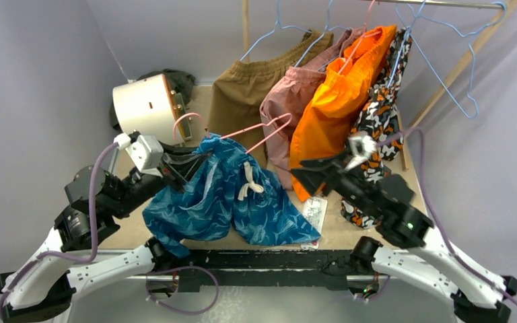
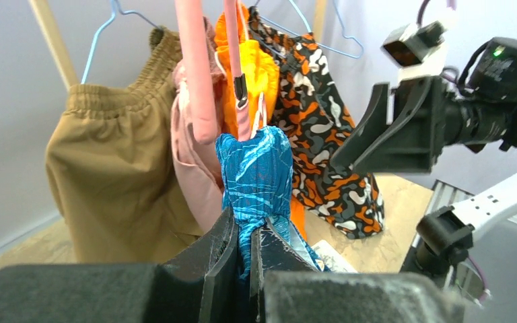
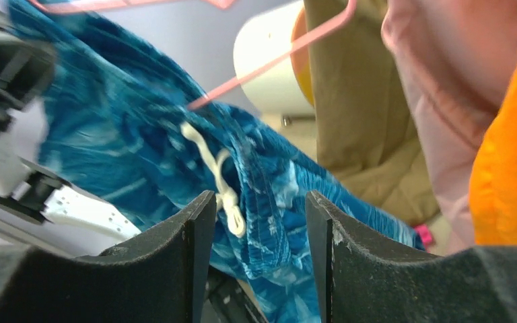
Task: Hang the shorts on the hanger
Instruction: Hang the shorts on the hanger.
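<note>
Next, I close my right gripper on the loose end of the blue-and-teal shorts' waistband [image 1: 272, 175] [image 3: 268, 252], beyond the white drawstring, to pull it over the pink hanger.
The blue-and-teal shorts [image 1: 229, 195] hang bunched at the table's front centre, with the white drawstring bow [image 1: 249, 182] facing up. The pink hanger [image 1: 259, 129] sticks out of their top edge, its hook [image 1: 185, 121] to the left. My left gripper [image 1: 190, 168] is shut on a fold of the shorts [image 2: 256, 175] at their upper left, and the pink wire [image 2: 237, 74] runs down into that bunch. My right gripper [image 1: 297, 178] is open just right of the shorts. In its own view [image 3: 259, 208] the waistband [image 3: 283, 188] and drawstring [image 3: 219, 178] lie between the jaws, untouched.
A rack at the back holds brown shorts [image 1: 249, 94], pink shorts [image 1: 289, 108], orange shorts [image 1: 340, 101] and patterned shorts [image 1: 377, 118] on light blue and pink hangers [image 1: 444, 54]. A white cylinder [image 1: 145, 104] stands at the back left. A paper card [image 1: 314, 212] lies beside the shorts.
</note>
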Tool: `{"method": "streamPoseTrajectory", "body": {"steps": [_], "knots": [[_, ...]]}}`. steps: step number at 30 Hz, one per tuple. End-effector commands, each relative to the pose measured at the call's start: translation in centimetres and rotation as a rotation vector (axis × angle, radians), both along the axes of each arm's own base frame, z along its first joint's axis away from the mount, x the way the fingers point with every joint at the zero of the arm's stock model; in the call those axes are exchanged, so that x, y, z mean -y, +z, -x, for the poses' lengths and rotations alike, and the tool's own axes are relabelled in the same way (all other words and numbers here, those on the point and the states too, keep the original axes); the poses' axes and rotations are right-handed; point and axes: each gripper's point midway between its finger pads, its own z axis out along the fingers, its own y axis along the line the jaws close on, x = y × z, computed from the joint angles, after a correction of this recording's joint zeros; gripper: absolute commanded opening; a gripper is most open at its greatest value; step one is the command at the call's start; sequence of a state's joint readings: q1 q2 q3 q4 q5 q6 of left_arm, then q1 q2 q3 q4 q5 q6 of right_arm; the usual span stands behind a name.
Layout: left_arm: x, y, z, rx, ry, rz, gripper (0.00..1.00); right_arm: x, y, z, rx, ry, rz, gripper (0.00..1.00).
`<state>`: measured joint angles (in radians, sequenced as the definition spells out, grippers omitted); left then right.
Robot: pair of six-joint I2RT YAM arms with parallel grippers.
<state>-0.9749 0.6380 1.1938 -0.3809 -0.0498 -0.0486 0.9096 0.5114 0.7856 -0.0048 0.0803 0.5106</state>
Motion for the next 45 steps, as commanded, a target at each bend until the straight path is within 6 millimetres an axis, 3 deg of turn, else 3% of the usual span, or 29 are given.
{"method": "streamPoseTrajectory", "body": {"steps": [1, 4, 7, 14, 24, 28, 35, 40, 45], "knots": [[-1.7, 2.6, -1.5, 0.042, 0.122, 0.124, 0.00, -4.7, -3.9, -1.6, -0.148, 0.083, 0.124, 0.54], [-2.5, 2.7, -2.2, 0.034, 0.179, 0.166, 0.00, -6.1, -4.3, -2.2, -0.149, 0.099, 0.102, 0.54], [-3.4, 2.5, -2.6, 0.024, 0.226, 0.202, 0.00, -5.6, -4.7, -2.9, -0.126, 0.053, 0.081, 0.57], [-4.8, 2.1, -3.1, 0.007, 0.293, 0.228, 0.00, -7.1, -4.9, -2.6, -0.118, 0.122, 0.111, 0.59], [-4.3, 2.2, -3.3, 0.007, 0.284, 0.242, 0.00, -8.1, -6.3, -3.5, -0.158, 0.103, 0.170, 0.58], [-4.0, 2.4, -3.2, 0.007, 0.275, 0.231, 0.00, -9.0, -6.1, -2.8, -0.127, 0.162, 0.161, 0.59], [-4.1, 2.6, -3.2, 0.013, 0.272, 0.226, 0.00, -11.0, -8.0, -2.5, -0.160, 0.156, 0.218, 0.59], [-3.9, 2.6, -3.1, 0.012, 0.264, 0.222, 0.00, -9.8, -10.3, -3.9, -0.264, 0.026, 0.227, 0.56], [-4.1, 2.7, -2.9, 0.013, 0.262, 0.222, 0.00, -8.6, -9.9, -4.6, -0.256, -0.045, 0.179, 0.56]]}}
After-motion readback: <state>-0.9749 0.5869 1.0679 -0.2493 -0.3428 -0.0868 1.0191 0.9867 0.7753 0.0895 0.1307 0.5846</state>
